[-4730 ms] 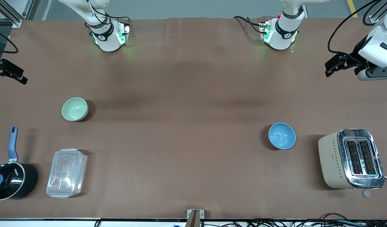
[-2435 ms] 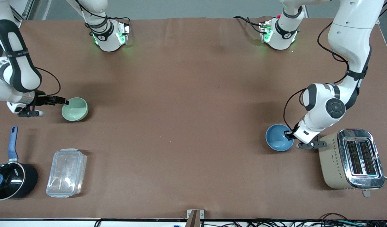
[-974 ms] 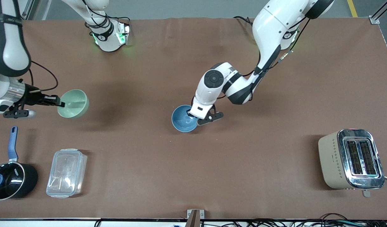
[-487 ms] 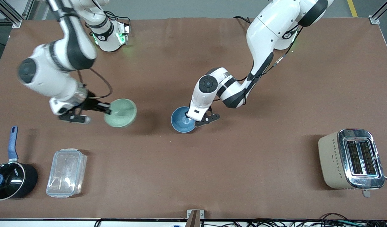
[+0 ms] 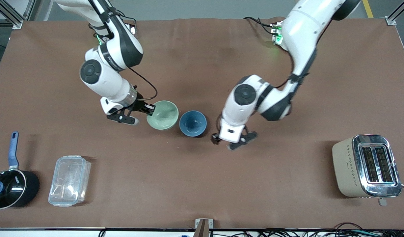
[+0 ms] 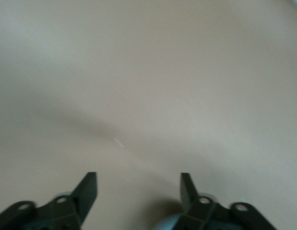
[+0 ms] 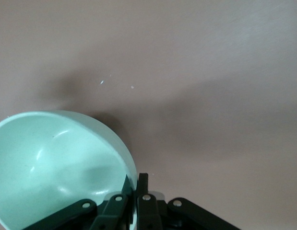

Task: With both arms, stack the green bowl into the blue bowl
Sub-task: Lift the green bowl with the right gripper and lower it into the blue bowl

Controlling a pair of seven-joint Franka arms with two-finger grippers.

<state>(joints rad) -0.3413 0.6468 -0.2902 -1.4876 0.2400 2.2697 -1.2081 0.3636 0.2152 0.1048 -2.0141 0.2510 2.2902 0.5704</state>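
Observation:
The robot's right gripper will release the green bowl inside the blue bowl (image 5: 193,123) on the middle of the brown table.
The blue bowl (image 5: 193,123) stands upright on the brown table's middle, with nothing gripping it. My right gripper (image 5: 149,109) is shut on the rim of the green bowl (image 5: 162,115) and holds it low, right beside the blue bowl on the side toward the right arm's end; their rims almost touch. In the right wrist view the green bowl (image 7: 57,163) fills one corner, its rim pinched in my right gripper (image 7: 136,191). My left gripper (image 5: 217,137) is open and empty, beside the blue bowl toward the left arm's end. The left wrist view shows my left gripper (image 6: 138,179) over bare table.
A beige and chrome toaster (image 5: 366,166) stands at the left arm's end, near the front camera. A clear plastic container (image 5: 69,180) and a black saucepan with a blue handle (image 5: 11,184) sit at the right arm's end.
My right arm has carried the green bowl from the right arm's end to beside the blue bowl. My left gripper has let go of the blue bowl and drawn away from it.

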